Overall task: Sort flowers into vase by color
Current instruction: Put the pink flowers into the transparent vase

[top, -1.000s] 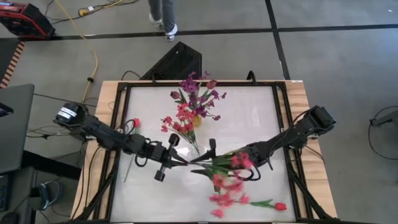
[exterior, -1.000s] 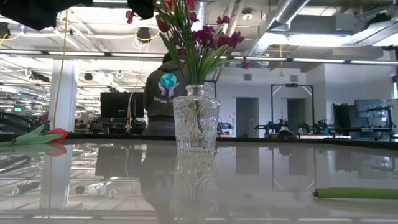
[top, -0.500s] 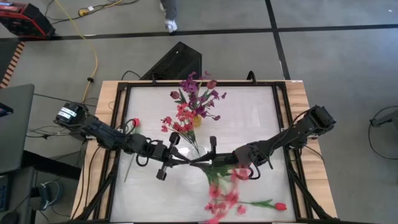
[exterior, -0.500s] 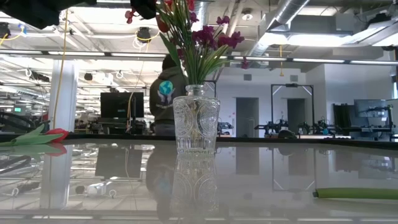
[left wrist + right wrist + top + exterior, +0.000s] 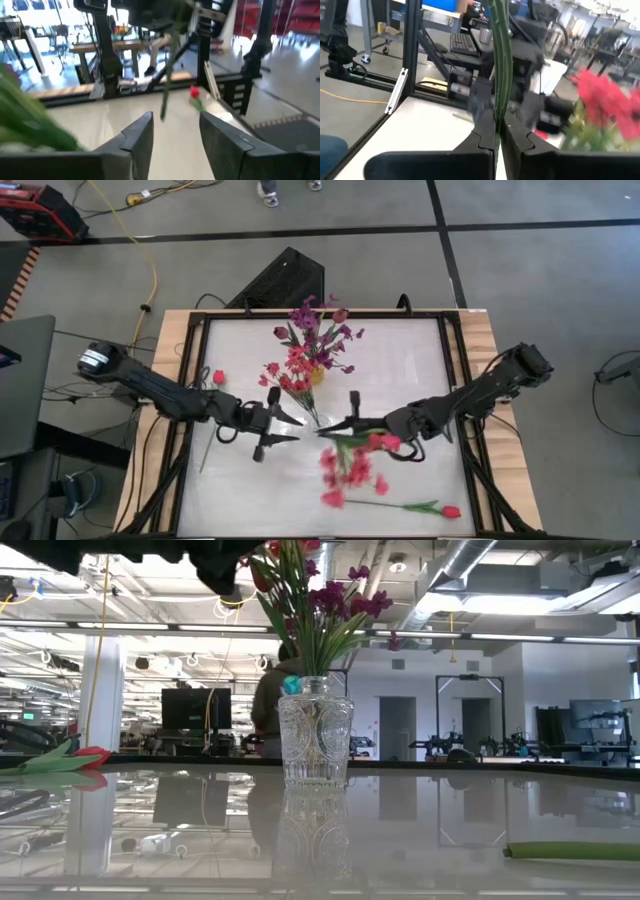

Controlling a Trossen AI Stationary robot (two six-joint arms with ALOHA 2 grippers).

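The red-pink blossom spray will drop from my right gripper into the clear glass vase (image 5: 326,423), beside the standing red-pink flowers' stems.
A yellow glass vase (image 5: 317,376) (image 5: 315,735) holds purple flowers at the table's far middle, and a clear one in front of it holds red-pink flowers. My right gripper (image 5: 336,429) (image 5: 496,131), near the table's centre, is shut on the green stem of a red-pink blossom spray (image 5: 350,465). My left gripper (image 5: 290,428) (image 5: 176,131) stands open just left of that stem's end, touching nothing. One red tulip (image 5: 218,378) lies flat by the left edge. Another red tulip (image 5: 450,511) lies flat at the near right. My right gripper pinches the spray's bare green stem (image 5: 498,107) between its two fingertips, close to the stem's cut end (image 5: 322,432). The fingers come from the table's right and lie across the stem. The blossoms (image 5: 605,105) trail toward the near edge.
The metal frame rail (image 5: 455,380) runs around the glossy white tabletop. The near-right tulip's long stem (image 5: 570,852) lies on the table. A person (image 5: 275,705) stands behind the table, past the vase.
My right gripper has shut on the spray's stem and taken hold of it. My left gripper has opened, let go of the stem and drawn back toward the table's left edge. The spray's blossoms have swung in closer under my right gripper.
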